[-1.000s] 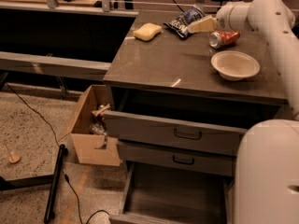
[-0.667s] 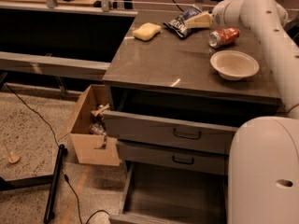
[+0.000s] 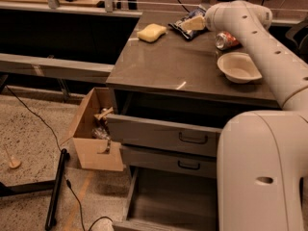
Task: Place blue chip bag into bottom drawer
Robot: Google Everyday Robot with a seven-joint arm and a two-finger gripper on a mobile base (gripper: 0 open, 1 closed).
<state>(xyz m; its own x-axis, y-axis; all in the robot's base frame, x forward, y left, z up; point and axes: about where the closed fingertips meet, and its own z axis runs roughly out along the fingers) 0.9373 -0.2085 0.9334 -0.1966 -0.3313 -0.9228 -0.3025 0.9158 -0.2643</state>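
Observation:
My gripper will close on the blue chip bag's near edge (image 3: 188,33), on the side that is toward the drawers.
The blue chip bag (image 3: 185,25) lies crinkled at the far edge of the grey cabinet top (image 3: 168,64). My gripper (image 3: 194,23) reaches over it from the right, its pale fingers right above or on the bag. The bottom drawer (image 3: 168,203) is pulled open at floor level, a grey tray with a plain interior. My white arm crosses the right side of the view and hides part of the cabinet and the drawer's right end.
A yellow sponge (image 3: 151,32) lies left of the bag. A red soda can (image 3: 226,41) lies on its side beside a white bowl (image 3: 238,67). The top drawer is partly open. A cardboard box (image 3: 94,129) stands on the floor at the left.
My gripper has moved left along the back of the cabinet top, from beside the can to over the chip bag. The bag, sponge, can and bowl have not moved.

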